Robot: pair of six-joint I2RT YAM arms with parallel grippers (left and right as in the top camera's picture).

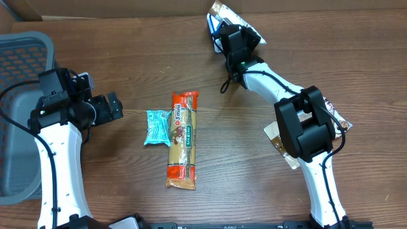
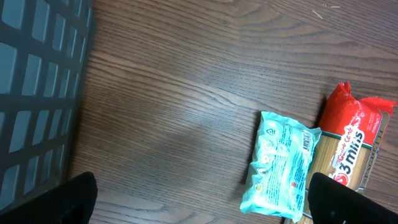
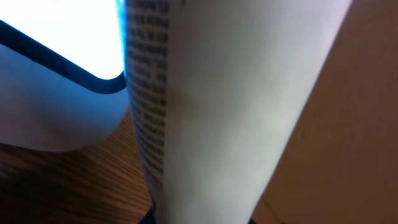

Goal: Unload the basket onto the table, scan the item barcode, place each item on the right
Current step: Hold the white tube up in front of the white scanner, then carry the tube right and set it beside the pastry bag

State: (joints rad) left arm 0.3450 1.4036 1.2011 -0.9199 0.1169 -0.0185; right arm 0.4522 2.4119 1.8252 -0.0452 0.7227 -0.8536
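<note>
Next, I let go of the white packet, now at the table's far edge, with my right gripper against the edge of the other packet under my arm (image 1: 299, 130).
My right gripper (image 1: 233, 38) is at the far edge of the table, shut on a white packet (image 1: 224, 13) with fine print. In the right wrist view that packet (image 3: 236, 112) fills the middle and hides the jaws. Beside it on the left is a white scanner (image 3: 56, 74) with a bright blue-white glow. My left gripper (image 1: 112, 105) hangs open at the left, holding nothing. Its two black fingers (image 2: 74, 199) stand wide apart above bare wood, with a teal packet (image 2: 283, 165) just inside the right one.
A teal packet (image 1: 157, 127) and a long red-and-orange pasta pack (image 1: 182, 141) lie side by side mid-table. A grey basket (image 1: 19, 114) stands at the left edge. Another packet (image 1: 335, 114) lies partly under the right arm.
</note>
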